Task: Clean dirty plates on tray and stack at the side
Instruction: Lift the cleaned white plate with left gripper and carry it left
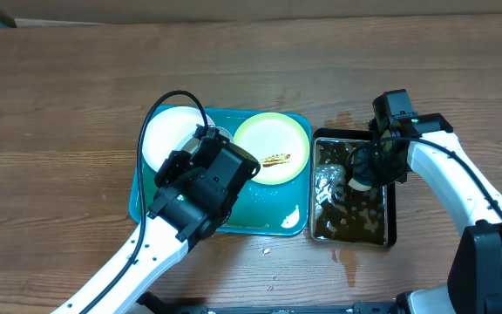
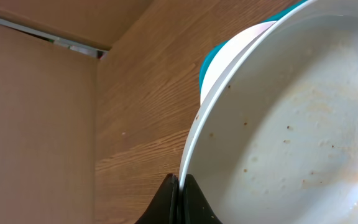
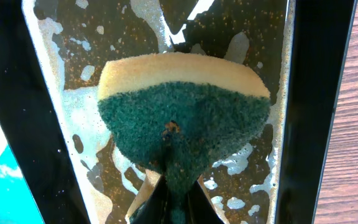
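Note:
Next, the left gripper releases the white plate on the bare wood (image 1: pixel 95 171) beside the teal tray, near the second white plate.
The teal tray (image 1: pixel 268 218) sits mid-table. On it lie a white plate (image 1: pixel 168 139) at the left and a pale green plate (image 1: pixel 268 139) with a brown smear at the right. My left gripper (image 1: pixel 209 136) is shut on the white plate's rim. The left wrist view shows the jaws (image 2: pixel 180 182) pinching that speckled plate (image 2: pixel 291 124), with a second white plate's edge (image 2: pixel 229 53) and the tray (image 2: pixel 209 62) behind it. My right gripper (image 1: pixel 362 173) is shut on a yellow-and-green sponge (image 3: pixel 185 112) over the black pan (image 1: pixel 356 234); its jaws (image 3: pixel 176 186) pinch the green side.
The black pan (image 3: pixel 316 93) holds dark foamy liquid and stands right of the tray, touching it. Wet spots lie on the wood in front of the pan (image 1: pixel 349 262) and behind it (image 1: pixel 338 118). Bare wood table (image 2: pixel 142 106) lies left of the tray.

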Available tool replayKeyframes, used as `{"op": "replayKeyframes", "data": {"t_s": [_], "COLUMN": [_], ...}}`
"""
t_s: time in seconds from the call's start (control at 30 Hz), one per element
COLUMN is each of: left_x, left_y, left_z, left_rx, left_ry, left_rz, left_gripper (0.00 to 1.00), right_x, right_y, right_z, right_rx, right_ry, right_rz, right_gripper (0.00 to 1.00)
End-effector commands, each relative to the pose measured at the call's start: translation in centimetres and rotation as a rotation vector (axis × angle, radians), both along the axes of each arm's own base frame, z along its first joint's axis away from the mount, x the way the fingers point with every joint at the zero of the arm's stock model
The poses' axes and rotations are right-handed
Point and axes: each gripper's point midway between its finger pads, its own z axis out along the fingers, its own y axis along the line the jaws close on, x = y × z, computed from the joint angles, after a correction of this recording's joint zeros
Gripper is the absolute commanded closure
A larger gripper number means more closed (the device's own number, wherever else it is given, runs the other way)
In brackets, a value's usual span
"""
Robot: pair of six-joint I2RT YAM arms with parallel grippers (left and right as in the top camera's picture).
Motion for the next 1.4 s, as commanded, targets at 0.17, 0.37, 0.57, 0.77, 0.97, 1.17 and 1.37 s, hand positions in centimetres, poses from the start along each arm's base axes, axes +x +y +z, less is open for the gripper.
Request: {"op": "replayKeyframes", "data": {"t_s": [0.17, 0.37, 0.57, 0.77, 0.97, 1.17, 1.37], "left_x": [0.1, 0.1, 0.4, 0.8, 0.7, -1.1, -2.5], "left_y": [-0.2, -0.1, 2.2, 6.4, 12.8, 21.2, 25.6], "left_z": [1.0, -1.6, -3.5, -4.4, -4.1, -4.8, -7.6], "left_rx": [-0.043, -0.239, -0.451, -0.699, -0.946, -1.036, -1.088], "left_ry": [-0.019, 0.082, 0.161, 0.173, 0.067, -0.101, -0.144], "left_rz": [-0.004, 0.027, 0.126, 0.274, 0.448, 0.741, 0.946], "left_gripper": [0.96, 0.96, 0.96, 0.96, 0.96, 0.96, 0.96], "right_x": [0.1, 0.1, 0.2, 0.2, 0.2, 0.0, -0.2], "right_y": [0.1, 0.1, 0.1, 0.1, 0.1, 0.1, 0.1], "right_z": [0.1, 0.1, 0.1, 0.1, 0.1, 0.1, 0.1], "right_rx": [0.010, 0.010, 0.010, 0.010, 0.010, 0.009, 0.008], "right_ry": [-0.008, -0.009, -0.009, -0.011, -0.009, -0.002, 0.004], "right_rz": [0.006, 0.006, 0.006, 0.006, 0.006, 0.006, 0.006], "right_gripper": [0.96, 0.96, 0.96, 0.96, 0.96, 0.96, 0.96]}}
